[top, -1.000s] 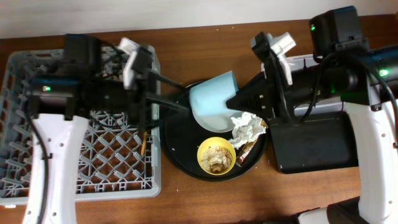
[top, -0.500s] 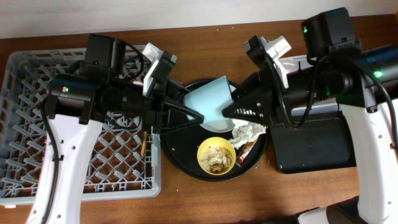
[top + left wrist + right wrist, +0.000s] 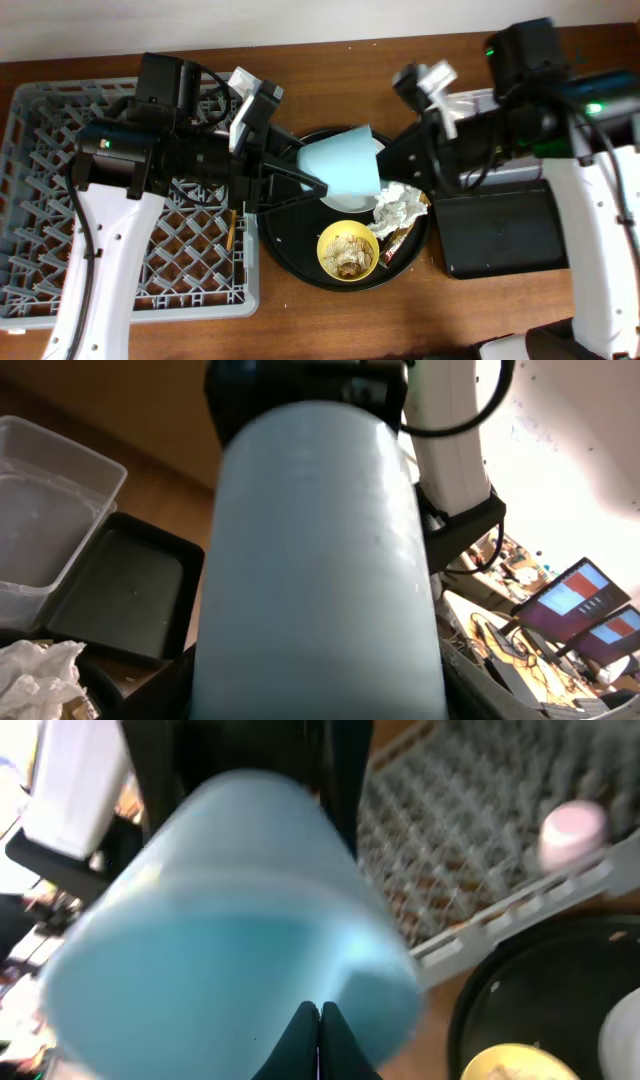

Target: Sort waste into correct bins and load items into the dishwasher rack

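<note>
My left gripper has the small blue cup, now held above the round black tray. It will let go of the cup on the grey rack's wires [image 3: 198, 199] beside the chopstick.
My left gripper [image 3: 310, 170] is shut on the small blue cup [image 3: 345, 165], holding it on its side above the round black tray [image 3: 290, 250]; the cup fills the left wrist view [image 3: 320, 560]. My right gripper [image 3: 398, 160] is shut and empty, just right of the cup, fingers pressed together [image 3: 320, 1020] in front of the blurred cup [image 3: 220, 920]. On the tray lie the yellow bowl [image 3: 347, 250] with rice scraps, the white napkin [image 3: 398, 208], the brown wrapper [image 3: 398, 243] and part of the plate [image 3: 345, 203]. The pink cup [image 3: 572, 830] sits in the grey rack [image 3: 60, 230].
A chopstick [image 3: 233, 230] lies in the rack near its right wall. The shallow black tray bin [image 3: 500, 235] and the clear tub [image 3: 480, 105] stand at the right, partly under my right arm; both also show in the left wrist view [image 3: 120, 590] [image 3: 50, 510].
My left gripper moved right and closed around the blue cup. My right gripper has moved lower beside the cup.
</note>
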Tool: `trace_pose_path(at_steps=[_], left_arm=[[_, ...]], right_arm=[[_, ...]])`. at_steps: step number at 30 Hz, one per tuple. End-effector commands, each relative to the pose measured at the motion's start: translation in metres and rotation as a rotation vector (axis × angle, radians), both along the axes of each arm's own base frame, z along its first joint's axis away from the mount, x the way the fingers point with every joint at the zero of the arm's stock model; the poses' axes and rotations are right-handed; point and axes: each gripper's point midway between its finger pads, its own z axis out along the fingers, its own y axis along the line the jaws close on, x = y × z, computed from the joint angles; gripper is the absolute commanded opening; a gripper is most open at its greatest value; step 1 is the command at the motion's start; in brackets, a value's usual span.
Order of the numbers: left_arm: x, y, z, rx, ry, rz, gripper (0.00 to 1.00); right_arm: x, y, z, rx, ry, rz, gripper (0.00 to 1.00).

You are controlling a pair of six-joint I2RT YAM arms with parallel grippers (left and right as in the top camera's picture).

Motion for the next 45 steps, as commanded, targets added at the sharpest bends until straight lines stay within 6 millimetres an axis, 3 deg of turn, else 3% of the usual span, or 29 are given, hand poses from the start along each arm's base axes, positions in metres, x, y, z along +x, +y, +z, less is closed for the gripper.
trace_pose_path(at_steps=[1, 4, 7, 9, 10, 12, 13, 14, 15, 18, 24, 26, 33, 36, 38, 39, 40, 42, 45], left_arm=[[-0.004, 0.002, 0.011, -0.034, -0.04, -0.008, 0.1], [0.007, 0.012, 0.009, -0.014, -0.004, 0.046, 0.1], [0.047, 0.046, -0.016, 0.137, 0.036, 0.268, 0.07], [0.077, 0.087, -0.051, 0.339, 0.138, 0.502, 0.05], [0.088, 0.12, -0.08, 0.512, 0.203, 0.653, 0.04], [0.098, 0.176, -0.118, 0.817, 0.292, 0.919, 0.05], [0.099, 0.207, -0.131, 0.954, 0.349, 1.073, 0.05], [0.097, 0.23, -0.138, 1.048, 0.392, 1.19, 0.05], [0.095, 0.239, -0.142, 1.09, 0.405, 1.236, 0.05], [0.099, 0.25, -0.159, 1.143, 0.416, 1.276, 0.05], [0.122, 0.251, -0.222, 1.128, 0.431, 1.294, 0.05], [0.12, 0.251, -0.238, 1.138, 0.447, 1.283, 0.05], [0.104, 0.25, -0.266, 1.18, 0.525, 1.256, 0.05], [0.107, 0.25, -0.276, 1.172, 0.515, 1.263, 0.06], [0.111, 0.25, -0.274, 1.162, 0.503, 1.272, 0.19], [0.111, 0.25, -0.274, 1.162, 0.503, 1.272, 0.4], [0.111, 0.25, -0.274, 1.161, 0.502, 1.272, 0.45], [0.111, 0.25, -0.274, 1.161, 0.502, 1.272, 0.66], [0.111, 0.25, -0.274, 1.16, 0.501, 1.272, 0.8]], right_arm=[[-0.014, 0.016, -0.022, -0.058, 0.062, 0.067, 0.04], [-0.005, 0.005, -0.02, -0.056, 0.061, 0.015, 0.07], [0.026, -0.035, -0.033, -0.133, 0.094, -0.167, 0.09], [0.044, -0.069, -0.052, -0.261, 0.145, -0.325, 0.08], [0.054, -0.097, -0.067, -0.368, 0.166, -0.436, 0.08], [0.063, -0.131, -0.085, -0.509, 0.196, -0.558, 0.12], [0.066, -0.145, -0.092, -0.569, 0.201, -0.596, 0.21], [0.068, -0.153, -0.098, -0.619, 0.201, -0.614, 0.96], [0.069, -0.157, -0.101, -0.645, 0.199, -0.622, 0.99], [0.07, -0.159, -0.102, -0.657, 0.196, -0.626, 0.98], [0.071, -0.16, -0.102, -0.657, 0.188, -0.63, 0.98], [0.072, -0.16, -0.102, -0.657, 0.189, -0.63, 0.98], [0.072, -0.16, -0.102, -0.657, 0.189, -0.63, 0.99], [0.072, -0.16, -0.102, -0.657, 0.189, -0.63, 0.99], [0.072, -0.16, -0.102, -0.658, 0.189, -0.63, 0.99], [0.072, -0.16, -0.102, -0.657, 0.188, -0.629, 0.99], [0.071, -0.16, -0.102, -0.657, 0.188, -0.63, 0.99], [0.072, -0.16, -0.102, -0.658, 0.189, -0.63, 0.98], [0.072, -0.16, -0.102, -0.658, 0.188, -0.63, 0.98]])
